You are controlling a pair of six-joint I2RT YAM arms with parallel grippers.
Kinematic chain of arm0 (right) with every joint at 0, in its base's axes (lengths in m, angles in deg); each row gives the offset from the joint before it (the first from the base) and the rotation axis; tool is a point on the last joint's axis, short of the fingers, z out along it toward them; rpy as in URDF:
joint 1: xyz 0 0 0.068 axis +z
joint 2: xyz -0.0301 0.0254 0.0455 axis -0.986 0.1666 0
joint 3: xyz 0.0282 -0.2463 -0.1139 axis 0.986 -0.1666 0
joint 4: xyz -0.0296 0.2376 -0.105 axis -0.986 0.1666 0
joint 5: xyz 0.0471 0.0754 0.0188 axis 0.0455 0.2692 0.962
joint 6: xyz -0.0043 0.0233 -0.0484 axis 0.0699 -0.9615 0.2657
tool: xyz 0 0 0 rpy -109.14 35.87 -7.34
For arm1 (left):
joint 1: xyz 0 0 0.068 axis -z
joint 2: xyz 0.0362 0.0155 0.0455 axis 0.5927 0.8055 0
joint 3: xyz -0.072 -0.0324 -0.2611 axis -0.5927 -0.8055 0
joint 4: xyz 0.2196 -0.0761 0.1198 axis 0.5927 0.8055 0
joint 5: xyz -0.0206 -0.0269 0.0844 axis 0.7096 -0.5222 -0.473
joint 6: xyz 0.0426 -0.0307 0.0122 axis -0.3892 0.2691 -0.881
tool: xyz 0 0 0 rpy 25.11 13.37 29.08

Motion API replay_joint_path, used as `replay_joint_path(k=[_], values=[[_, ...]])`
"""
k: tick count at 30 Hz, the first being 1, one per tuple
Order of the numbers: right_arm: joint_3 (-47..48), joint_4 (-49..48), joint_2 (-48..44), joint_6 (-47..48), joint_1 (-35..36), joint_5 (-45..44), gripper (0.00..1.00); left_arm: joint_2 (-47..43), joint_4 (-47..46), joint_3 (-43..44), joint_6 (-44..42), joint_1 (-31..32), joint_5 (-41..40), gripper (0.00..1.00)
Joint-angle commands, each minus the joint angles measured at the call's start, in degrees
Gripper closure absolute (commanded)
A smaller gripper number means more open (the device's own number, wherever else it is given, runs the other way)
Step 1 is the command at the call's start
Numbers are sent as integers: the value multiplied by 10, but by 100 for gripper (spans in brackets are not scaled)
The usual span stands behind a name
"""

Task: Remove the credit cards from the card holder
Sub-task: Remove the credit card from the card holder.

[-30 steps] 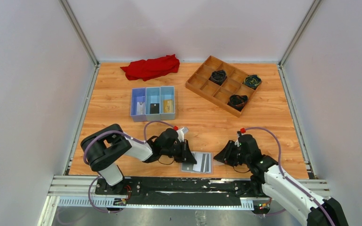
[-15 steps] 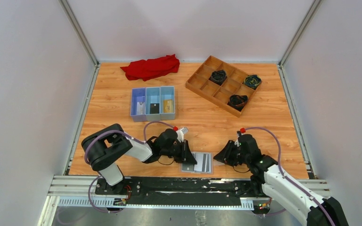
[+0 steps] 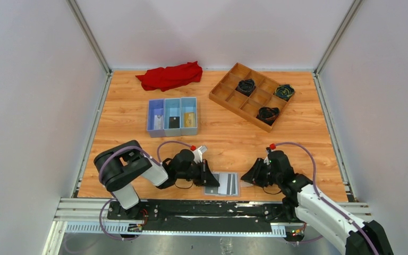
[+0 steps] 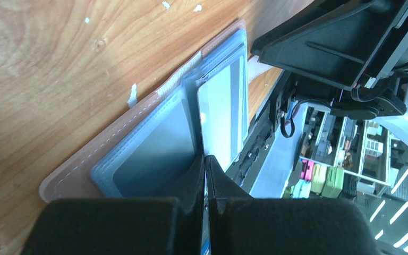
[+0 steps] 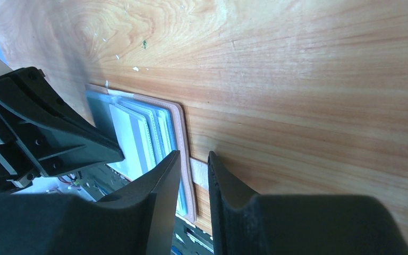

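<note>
The card holder can slide with its white tab loose by the robot's right fingers, so next the right gripper pinches the tab [image 3: 246,184] before the robot pulls the card.
The card holder [image 3: 212,187] lies open near the table's front edge, tan-pink rim [image 4: 111,143] around grey panels. A pale credit card [image 4: 220,114] with a grey stripe sits in its right panel [image 5: 127,138]. My left gripper [image 3: 209,180] is shut, and its tips [image 4: 205,157] meet at the holder's near edge by the fold. Whether they pinch the card's corner is hidden. My right gripper [image 3: 248,179] stands narrowly open [image 5: 194,155], straddling the holder's right rim [image 5: 179,119] and its white tab [image 5: 199,172]. Pale [image 3: 159,121], black [image 3: 173,121] and gold [image 3: 189,118] cards lie in the blue tray.
The blue three-compartment tray [image 3: 173,132] stands mid-table behind the left arm. A wooden grid tray [image 3: 228,91] with dark rolled items sits at the back right. A red cloth [image 3: 170,75] lies at the back. The metal rail runs just past the holder's near edge.
My left gripper's jaws have closed and its wrist has shifted slightly left and toward the front edge. The right arm and the holder have not moved.
</note>
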Motion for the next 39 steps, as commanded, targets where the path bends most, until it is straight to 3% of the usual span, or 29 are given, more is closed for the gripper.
replay_joint_path(k=[1, 12, 17, 24, 30, 39], values=[[5, 108, -4, 43, 6, -27, 70, -18, -7, -17, -6, -11, -20, 100], [38, 117, -37, 60, 8, -2, 70, -83, 72, -44, -28, -30, -53, 100], [60, 67, -30, 67, 34, 20, 69, -78, 74, -42, -30, -30, -51, 100], [105, 12, 63, 80, 117, 5, 68, -63, 74, -35, -30, -30, -48, 100], [111, 6, 133, 59, 152, -29, 59, -63, 74, -38, -29, -30, -54, 100], [102, 124, 26, 24, 152, -141, 54, -62, 74, -44, -28, -30, -59, 100]])
